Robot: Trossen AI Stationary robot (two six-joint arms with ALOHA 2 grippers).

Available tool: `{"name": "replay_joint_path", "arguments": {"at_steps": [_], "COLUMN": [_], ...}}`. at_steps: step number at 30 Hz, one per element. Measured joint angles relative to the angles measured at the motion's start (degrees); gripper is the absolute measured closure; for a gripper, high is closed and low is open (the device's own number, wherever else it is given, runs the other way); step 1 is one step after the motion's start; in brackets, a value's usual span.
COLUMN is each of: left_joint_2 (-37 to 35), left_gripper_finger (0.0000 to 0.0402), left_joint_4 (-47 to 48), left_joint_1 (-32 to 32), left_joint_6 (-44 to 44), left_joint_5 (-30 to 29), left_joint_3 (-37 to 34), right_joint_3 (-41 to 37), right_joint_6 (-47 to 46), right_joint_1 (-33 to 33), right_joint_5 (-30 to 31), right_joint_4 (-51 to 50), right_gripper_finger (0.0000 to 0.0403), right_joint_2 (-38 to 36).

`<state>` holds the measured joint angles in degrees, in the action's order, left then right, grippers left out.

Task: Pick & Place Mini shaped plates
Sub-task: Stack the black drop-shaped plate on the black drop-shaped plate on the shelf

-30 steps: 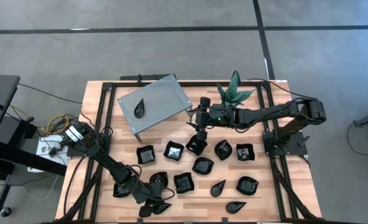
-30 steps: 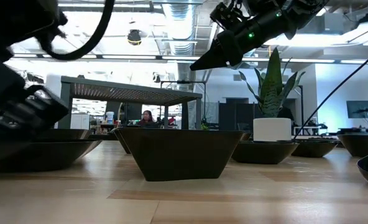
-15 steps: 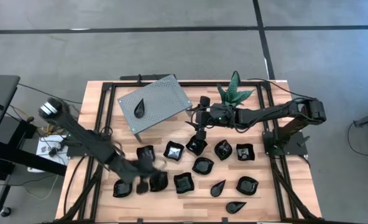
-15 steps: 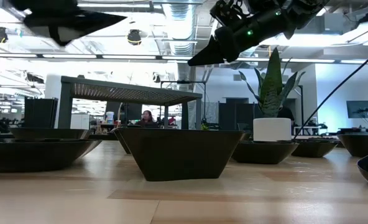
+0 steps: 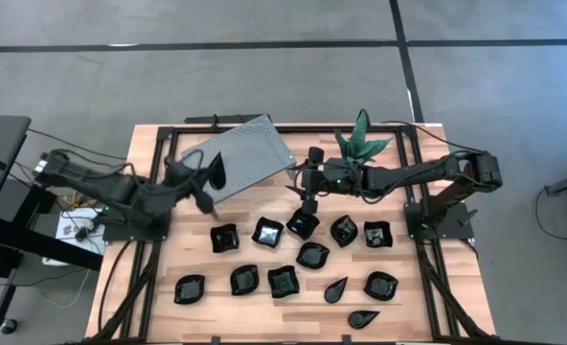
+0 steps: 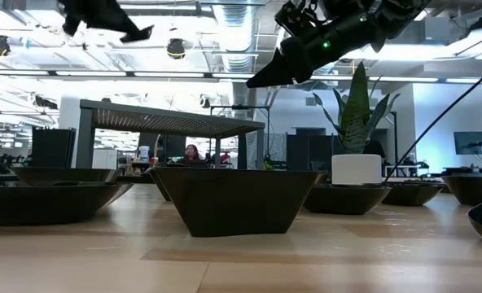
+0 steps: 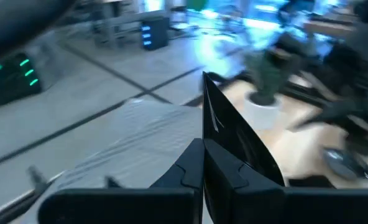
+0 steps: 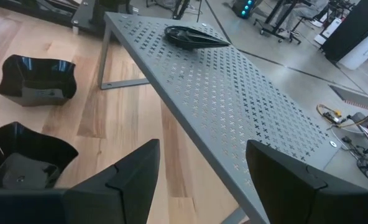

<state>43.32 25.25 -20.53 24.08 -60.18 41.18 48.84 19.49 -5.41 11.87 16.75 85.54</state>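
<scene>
My left gripper is going to release the black plate on the grey perforated stand (image 5: 209, 172), near the edge next to its arm.
Several glossy black mini plates lie on the wooden table, among them a squarish one (image 5: 303, 223) and a teardrop one (image 5: 336, 287). Another teardrop plate (image 5: 216, 171) (image 8: 193, 37) rests on top of the grey perforated stand (image 5: 255, 153). My left gripper (image 5: 199, 192) (image 7: 202, 165) hovers high over the stand's near-left edge, shut on a black plate (image 7: 234, 140) (image 6: 131, 32). My right gripper (image 5: 307, 196) (image 8: 199, 168) is open, hanging above bare wood at the stand's right edge, behind the squarish plate, and touching nothing. My left gripper pinches the black plate by its rim (image 7: 212, 155) between its two fingers. In the wrist view the plate shows edge-on, reaching forward past the fingertips. It is lifted clear, well above the table and the stand.
A green spiky plant in a white pot (image 5: 362, 144) (image 6: 357, 106) stands at the far edge, right of the stand. Black frame rails (image 5: 154, 230) run along the table's sides. Bare wood (image 5: 183, 240) lies left of the plates, near the stand's legs.
My left arm has risen from the near edge of the table, carrying a plate with it, and swung toward the far-left, up to the stand. The plate is now lifted clear, high above the table.
</scene>
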Motion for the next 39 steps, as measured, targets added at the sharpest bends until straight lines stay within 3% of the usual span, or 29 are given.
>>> {"name": "replay_joint_path", "arguments": {"at_steps": [7, 13, 18, 39], "left_joint_2": [-1.4, -1.3, -1.3, 1.7], "left_gripper_finger": [0.0397, 0.0397, 0.0397, 0.0395], "left_joint_4": [0.4, 0.1, 0.1, -0.3], "left_joint_1": [10.0, 17.1, 21.4, 25.1], "left_joint_6": [-0.9, -0.7, -0.7, -2.4], "left_joint_5": [3.8, 7.2, 13.3, 16.1], "left_joint_3": [-6.5, -8.1, -10.2, -12.0], "right_joint_3": [0.0, 0.0, 0.0, 0.0], "right_joint_6": [0.0, 0.0, 0.0, 0.0], "right_joint_1": [0.0, 0.0, 0.0, 0.0], "right_joint_5": [0.0, 0.0, 0.0, 0.0], "right_joint_4": [0.0, 0.0, 0.0, 0.0], "right_gripper_finger": [0.0168, 0.0168, 0.0168, 0.0168], "right_joint_2": [0.0, 0.0, 0.0, 0.0]}}
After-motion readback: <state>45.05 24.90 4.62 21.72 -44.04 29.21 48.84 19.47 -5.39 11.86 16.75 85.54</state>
